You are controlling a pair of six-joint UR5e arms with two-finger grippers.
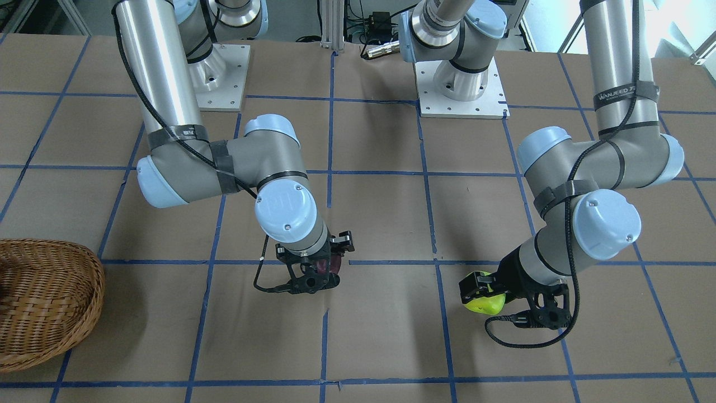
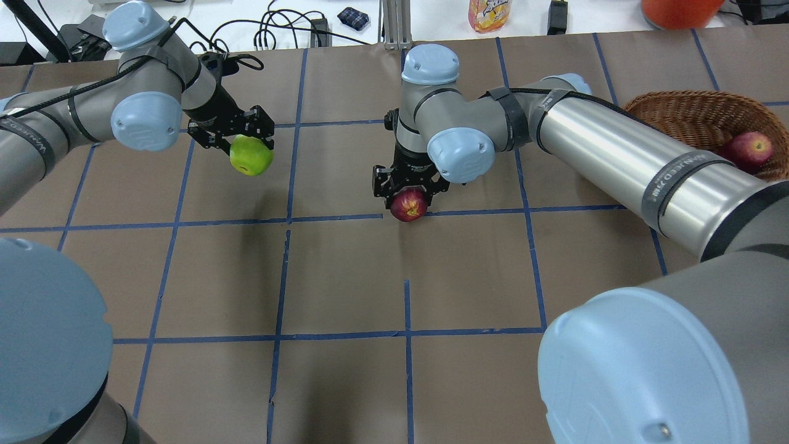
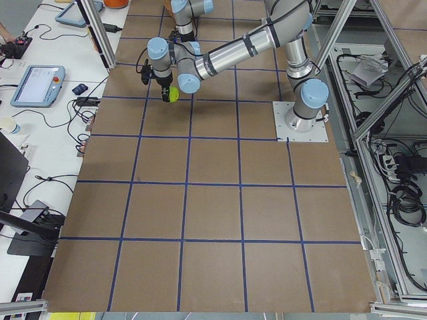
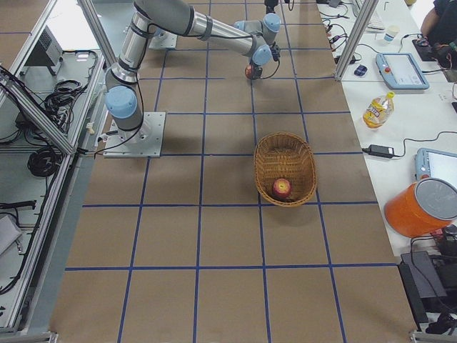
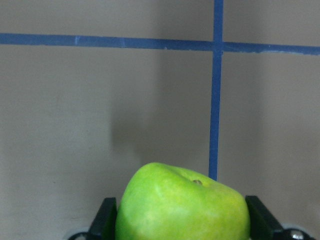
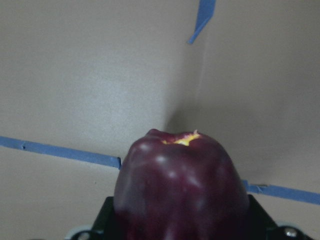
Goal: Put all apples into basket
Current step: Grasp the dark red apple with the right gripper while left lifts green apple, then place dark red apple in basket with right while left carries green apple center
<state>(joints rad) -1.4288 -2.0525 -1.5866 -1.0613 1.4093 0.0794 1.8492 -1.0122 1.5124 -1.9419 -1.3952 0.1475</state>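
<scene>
Next, my left gripper sets the green apple down on the blue tape line [image 1: 343, 262], while my right gripper is away at the basket with the dark red apple.
My left gripper [image 2: 245, 143] is shut on the lime green apple [image 2: 251, 155], holding it above the table at the far left; in the left wrist view the green apple [image 5: 182, 205] fills the space between both fingers [image 5: 104, 220]. My right gripper [image 2: 409, 192] is shut on the dark maroon apple [image 2: 408, 205] near the table's middle, low over a blue tape line. That maroon apple [image 6: 182, 185] also fills the right wrist view. The wicker basket [image 2: 675, 110] stands at the far right with the red apple [image 2: 749, 150] inside it.
Both arm base plates [image 1: 461, 98] [image 1: 221, 78] sit at the robot's side of the table. A bottle [image 2: 490, 13], an orange container [image 2: 678, 9] and cables lie on the bench beyond the far edge. Blue tape squares cover the brown tabletop.
</scene>
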